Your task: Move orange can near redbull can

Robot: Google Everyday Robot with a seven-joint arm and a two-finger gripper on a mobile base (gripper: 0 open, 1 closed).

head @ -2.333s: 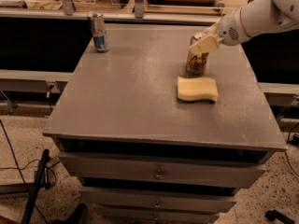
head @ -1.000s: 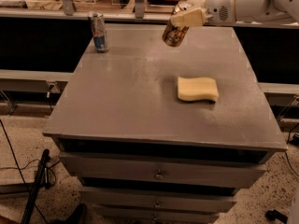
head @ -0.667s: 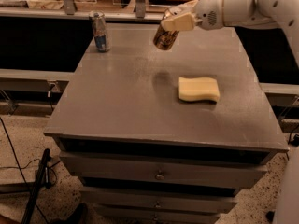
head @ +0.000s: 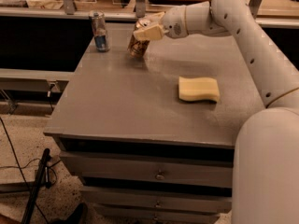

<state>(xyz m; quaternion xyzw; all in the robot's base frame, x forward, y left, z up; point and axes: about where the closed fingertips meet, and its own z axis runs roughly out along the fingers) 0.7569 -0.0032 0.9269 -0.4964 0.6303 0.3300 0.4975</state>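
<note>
The robot's gripper needs to release the orange can, now tilted at the table's far side, on the grey table [head: 120, 55], beside the redbull can, on its sponge-facing side.
The orange can [head: 138, 45] is copper-orange with a silver top and is tilted at the far side of the grey table [head: 121, 101]. My gripper [head: 148, 28] is shut on the orange can near its top, and the can's base is at or just above the tabletop. The redbull can [head: 99, 31] is slim, blue and silver, and stands upright near the table's far left corner, a short gap to the left of the orange can. My white arm reaches in from the right.
A yellow sponge [head: 198, 88] lies on the right part of the table. Drawers [head: 159, 174] front the table below. A dark shelf edge and railing run behind the table. Cables and a dark stand [head: 35, 190] are on the floor at the left.
My gripper has carried the orange can from beside the sponge, up and leftward across the table, and lowered it close to the redbull can.
</note>
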